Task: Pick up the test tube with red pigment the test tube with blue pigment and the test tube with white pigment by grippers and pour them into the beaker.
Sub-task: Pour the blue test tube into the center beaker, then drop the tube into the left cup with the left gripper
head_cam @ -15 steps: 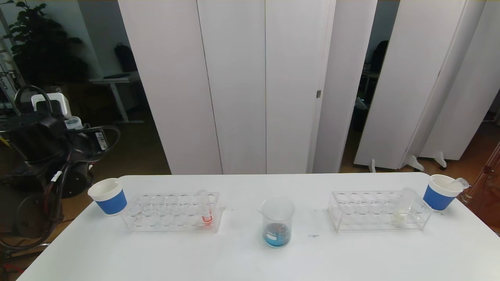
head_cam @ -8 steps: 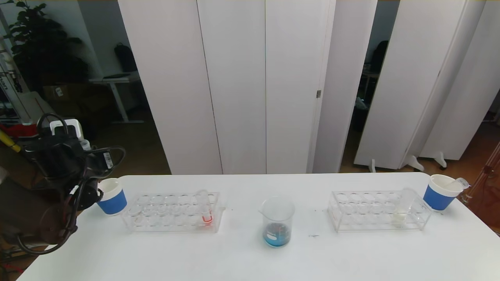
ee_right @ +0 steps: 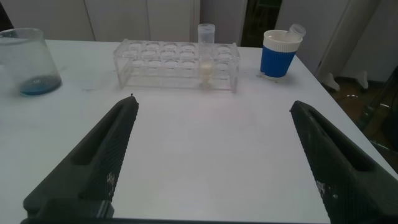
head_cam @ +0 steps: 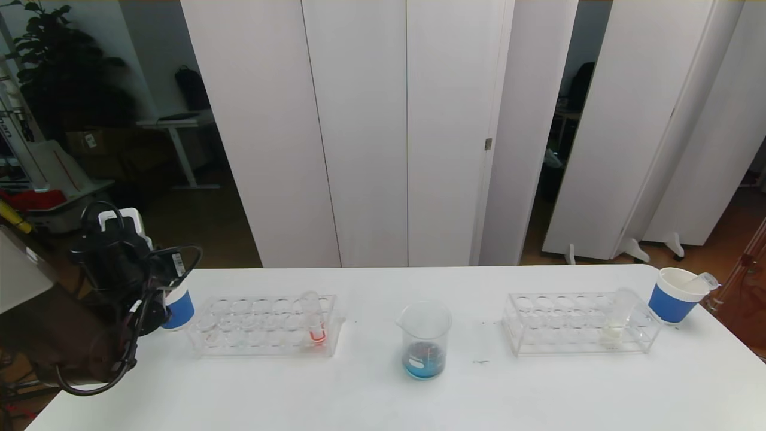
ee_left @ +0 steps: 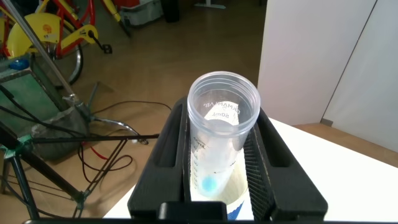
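Note:
Next, my left gripper lets go of the test tube with blue pigment inside the paper cup (head_cam: 171, 297) (ee_left: 234, 188) beside the red tube's rack.
My left gripper (ee_left: 222, 118) is shut on the test tube with blue pigment (ee_left: 221, 149). The tube is nearly empty, with only a blue spot at its bottom, and hangs over the left paper cup (head_cam: 179, 309). In the head view the left gripper (head_cam: 157, 286) is at the table's far left. The beaker (head_cam: 425, 341) stands mid-table with blue liquid in its bottom. The red tube (head_cam: 315, 326) stands in the left rack (head_cam: 263, 326). The white tube (head_cam: 616, 323) stands in the right rack (head_cam: 577, 323). My right gripper (ee_right: 211, 106) is open and empty above bare table.
A second blue-sleeved paper cup (head_cam: 673, 297) at the far right holds an empty tube (head_cam: 704, 280). White partition panels stand behind the table. Bikes and cables lie on the floor beyond the table's left edge.
My left arm has swung right and lower, from off the table's left side to over the left cup, which it now partly hides. Nothing else has moved.

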{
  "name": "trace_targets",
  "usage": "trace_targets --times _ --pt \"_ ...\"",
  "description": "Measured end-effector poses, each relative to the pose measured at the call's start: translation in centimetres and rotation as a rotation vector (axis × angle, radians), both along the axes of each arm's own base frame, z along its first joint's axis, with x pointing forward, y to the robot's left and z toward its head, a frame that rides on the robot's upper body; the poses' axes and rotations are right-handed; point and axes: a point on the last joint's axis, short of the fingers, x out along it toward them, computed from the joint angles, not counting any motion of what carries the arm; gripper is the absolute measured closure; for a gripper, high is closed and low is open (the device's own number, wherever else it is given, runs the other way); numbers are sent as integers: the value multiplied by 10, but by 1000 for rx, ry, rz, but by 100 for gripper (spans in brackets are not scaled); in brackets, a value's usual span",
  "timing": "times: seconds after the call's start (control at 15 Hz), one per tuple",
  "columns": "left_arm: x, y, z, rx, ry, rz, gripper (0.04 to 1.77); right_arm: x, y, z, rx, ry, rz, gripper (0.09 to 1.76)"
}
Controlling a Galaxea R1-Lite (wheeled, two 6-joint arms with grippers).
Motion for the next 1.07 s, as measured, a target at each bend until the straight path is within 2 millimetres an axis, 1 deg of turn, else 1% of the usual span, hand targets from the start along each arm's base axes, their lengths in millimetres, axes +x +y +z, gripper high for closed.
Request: trace_targets --times 0.47,0.93,1.0,1.07 --pt "6 3 -26 -51 41 0 124 0 0 0 0 0 0 10" --pt "6 4 -35 -67 59 -7 124 0 0 0 0 0 0 10" --pt "6 4 -35 -69 60 -9 123 0 0 0 0 0 0 10" --pt "6 3 -36 -71 60 -12 111 0 0 0 0 0 0 10"
